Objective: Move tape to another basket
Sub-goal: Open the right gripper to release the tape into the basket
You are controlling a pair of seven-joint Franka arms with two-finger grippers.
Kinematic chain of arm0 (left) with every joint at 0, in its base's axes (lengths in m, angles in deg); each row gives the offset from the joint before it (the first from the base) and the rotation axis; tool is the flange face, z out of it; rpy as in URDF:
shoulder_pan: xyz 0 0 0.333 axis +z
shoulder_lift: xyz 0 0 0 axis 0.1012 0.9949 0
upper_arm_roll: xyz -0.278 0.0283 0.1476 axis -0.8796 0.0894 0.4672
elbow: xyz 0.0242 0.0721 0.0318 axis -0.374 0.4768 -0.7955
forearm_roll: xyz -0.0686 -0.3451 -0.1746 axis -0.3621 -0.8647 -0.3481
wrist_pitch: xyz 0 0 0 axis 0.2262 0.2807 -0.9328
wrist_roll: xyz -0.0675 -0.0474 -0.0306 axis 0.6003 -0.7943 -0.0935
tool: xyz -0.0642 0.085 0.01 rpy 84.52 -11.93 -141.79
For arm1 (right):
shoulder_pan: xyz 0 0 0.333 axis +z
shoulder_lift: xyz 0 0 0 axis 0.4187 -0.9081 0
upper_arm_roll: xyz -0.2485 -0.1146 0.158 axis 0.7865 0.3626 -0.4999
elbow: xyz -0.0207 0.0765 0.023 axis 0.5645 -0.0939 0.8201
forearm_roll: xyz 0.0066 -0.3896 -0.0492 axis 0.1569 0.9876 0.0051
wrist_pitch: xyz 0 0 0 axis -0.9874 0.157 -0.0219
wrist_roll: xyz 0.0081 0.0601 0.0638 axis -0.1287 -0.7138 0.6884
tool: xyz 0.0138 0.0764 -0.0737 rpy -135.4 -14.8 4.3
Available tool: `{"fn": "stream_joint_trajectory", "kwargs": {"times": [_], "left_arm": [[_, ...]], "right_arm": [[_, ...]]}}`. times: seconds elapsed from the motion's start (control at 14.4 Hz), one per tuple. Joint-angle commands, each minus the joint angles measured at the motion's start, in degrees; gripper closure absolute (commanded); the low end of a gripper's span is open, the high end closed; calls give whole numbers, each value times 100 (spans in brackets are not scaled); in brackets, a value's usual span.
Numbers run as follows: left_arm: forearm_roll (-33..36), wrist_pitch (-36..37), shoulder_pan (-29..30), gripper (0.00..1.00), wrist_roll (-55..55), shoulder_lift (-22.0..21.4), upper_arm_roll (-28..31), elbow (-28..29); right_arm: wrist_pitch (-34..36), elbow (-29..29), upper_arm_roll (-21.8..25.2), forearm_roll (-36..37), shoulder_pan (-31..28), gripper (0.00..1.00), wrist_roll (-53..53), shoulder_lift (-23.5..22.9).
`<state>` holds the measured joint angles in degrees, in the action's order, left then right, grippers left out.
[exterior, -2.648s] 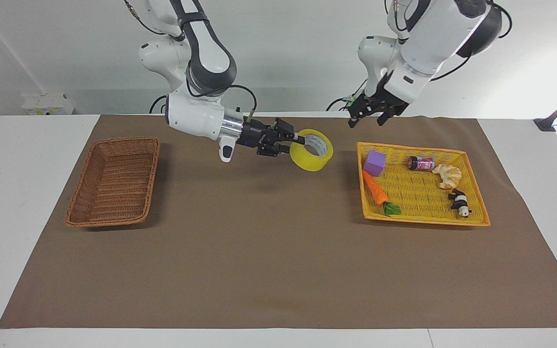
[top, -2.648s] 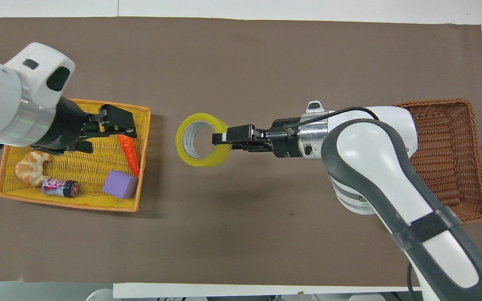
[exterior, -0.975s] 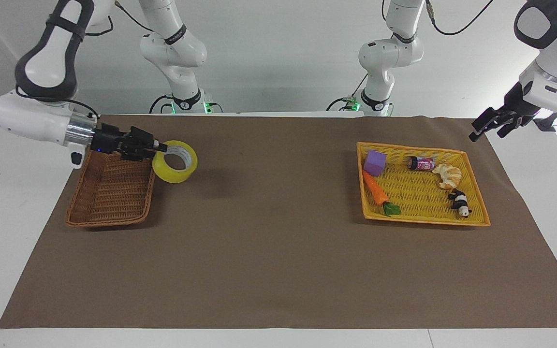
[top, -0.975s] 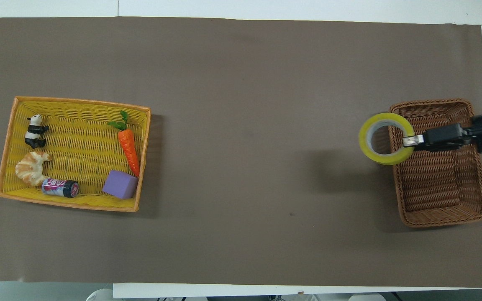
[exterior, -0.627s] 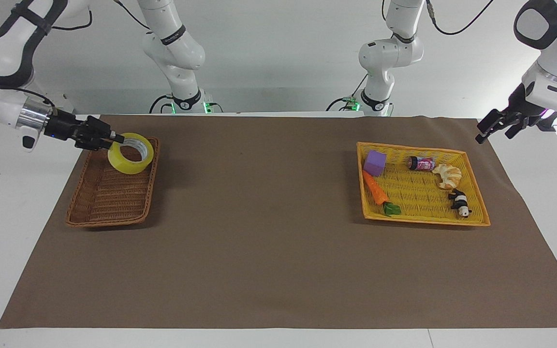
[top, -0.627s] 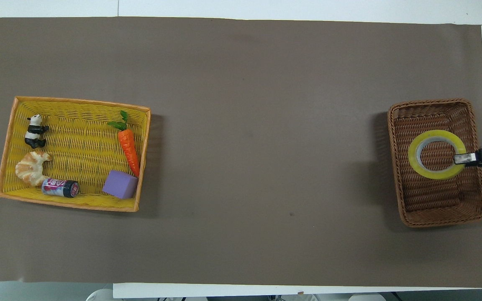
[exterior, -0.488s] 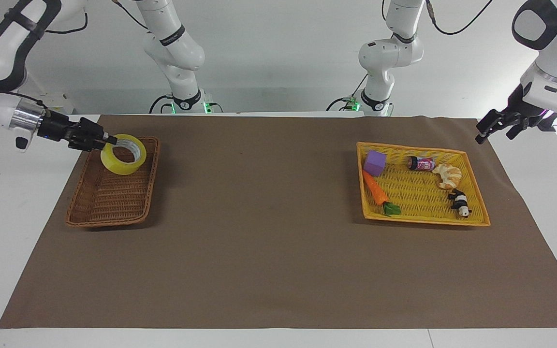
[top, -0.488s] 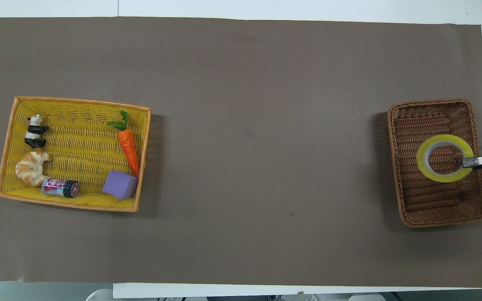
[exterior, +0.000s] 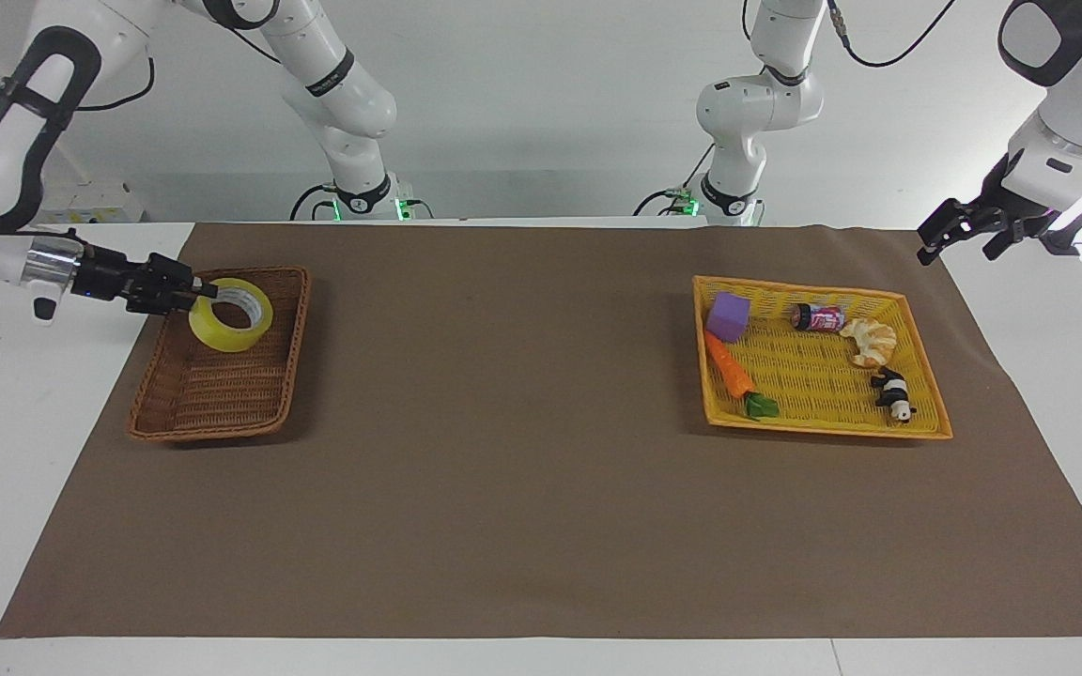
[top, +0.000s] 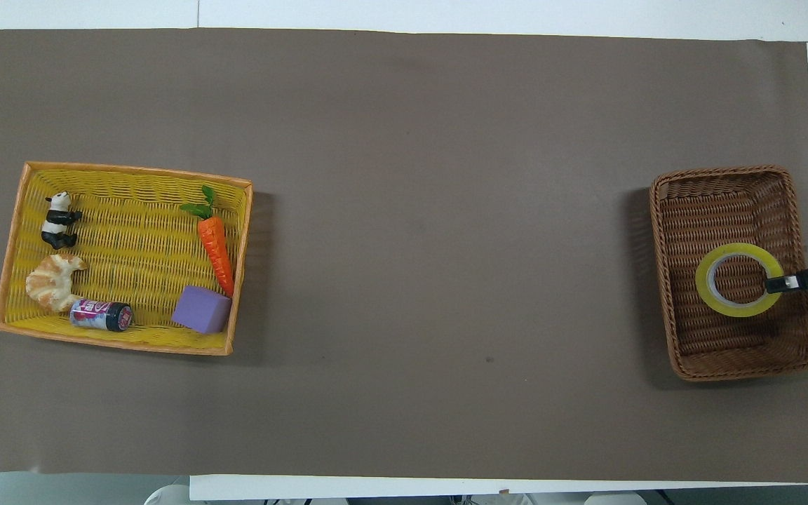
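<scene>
I should release the tape from my right gripper on the middle of the brown wicker basket's bottom (top: pixel 736 282).
The tape (exterior: pixel 231 315), a yellow roll with a pale core, hangs tilted low inside the brown wicker basket (exterior: pixel 212 390), around the middle of the basket's length. My right gripper (exterior: pixel 206 293) is shut on the roll's wall, one finger inside the ring. I cannot tell whether the roll touches the basket's floor. In the overhead view the tape (top: pixel 739 279) lies within the basket's rim (top: pixel 662 280), with the right gripper (top: pixel 777 283) reaching in over the rim. My left gripper (exterior: pixel 957 246) is open and empty, raised beside the yellow basket's outer side at the left arm's end.
A yellow woven basket (exterior: pixel 823 427) stands toward the left arm's end. It holds a purple block (exterior: pixel 727 315), a carrot (exterior: pixel 731 368), a small can (exterior: pixel 816 318), a croissant (exterior: pixel 868 341) and a panda figure (exterior: pixel 894 393). A brown mat (exterior: pixel 522 451) covers the table.
My right gripper has carried the tape from the table's middle to the brown basket and lowered it inside. My left arm has swung away from the yellow basket to its own end.
</scene>
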<state>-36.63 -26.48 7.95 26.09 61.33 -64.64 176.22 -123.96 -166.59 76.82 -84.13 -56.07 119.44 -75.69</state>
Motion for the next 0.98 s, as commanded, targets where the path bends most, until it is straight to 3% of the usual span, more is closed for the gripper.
{"fn": "stream_joint_trajectory", "kwargs": {"times": [0.0, 0.91], "left_arm": [[-124, 241, -153, 0, -268, 134, 70, -152], [-98, 12, -285, 0, -260, 55, 96, 129]], "right_arm": [[-44, -43, -83, 164, -93, 100, 281, 31], [-722, -509, -83, 296, -41, 100, 660, 48]]}}
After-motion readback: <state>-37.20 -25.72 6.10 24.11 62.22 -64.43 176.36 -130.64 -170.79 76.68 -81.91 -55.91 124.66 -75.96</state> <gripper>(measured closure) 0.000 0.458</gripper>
